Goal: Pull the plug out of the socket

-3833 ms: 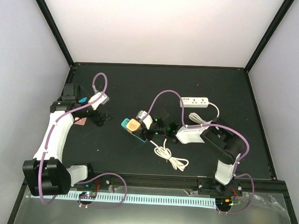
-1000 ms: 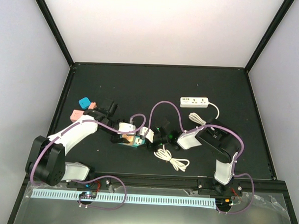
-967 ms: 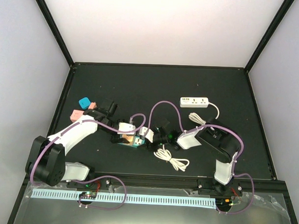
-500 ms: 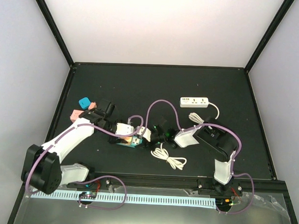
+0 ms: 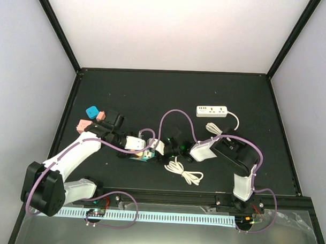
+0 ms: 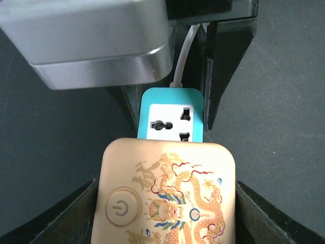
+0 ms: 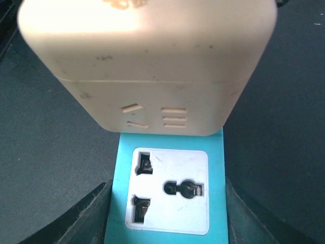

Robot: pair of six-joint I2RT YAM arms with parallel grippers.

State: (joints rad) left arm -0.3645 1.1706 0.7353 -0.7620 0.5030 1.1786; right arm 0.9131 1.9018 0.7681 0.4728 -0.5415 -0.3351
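My left gripper is too shallow on the plug box, so next I open it, move it in closer and grip the plug box's sides [image 6: 231,211] deeper before I pull.
A teal socket block [image 6: 170,116] with a white face lies on the black table, and a beige plug box [image 6: 165,195] with a dragon print and a power button sits plugged into it. My left gripper [image 6: 165,218] is shut on the plug box, one dark finger against each side. My right gripper [image 7: 166,213] is shut on the teal socket block [image 7: 170,190], just below the plug box [image 7: 147,66]. In the top view the two grippers meet at the plug [image 5: 143,149] and socket [image 5: 148,156], left [image 5: 135,147] and right [image 5: 162,149].
The socket's white cord lies coiled [image 5: 184,172] just in front of the right gripper. A white power strip [image 5: 212,111] lies at the back right. A teal block [image 5: 91,111] and pink blocks [image 5: 101,115] sit at the left near the left arm.
The left gripper has come in from the left and closed on the plug box. Both grippers, socket and coiled cord have shifted slightly left. The plug stays seated in the socket.
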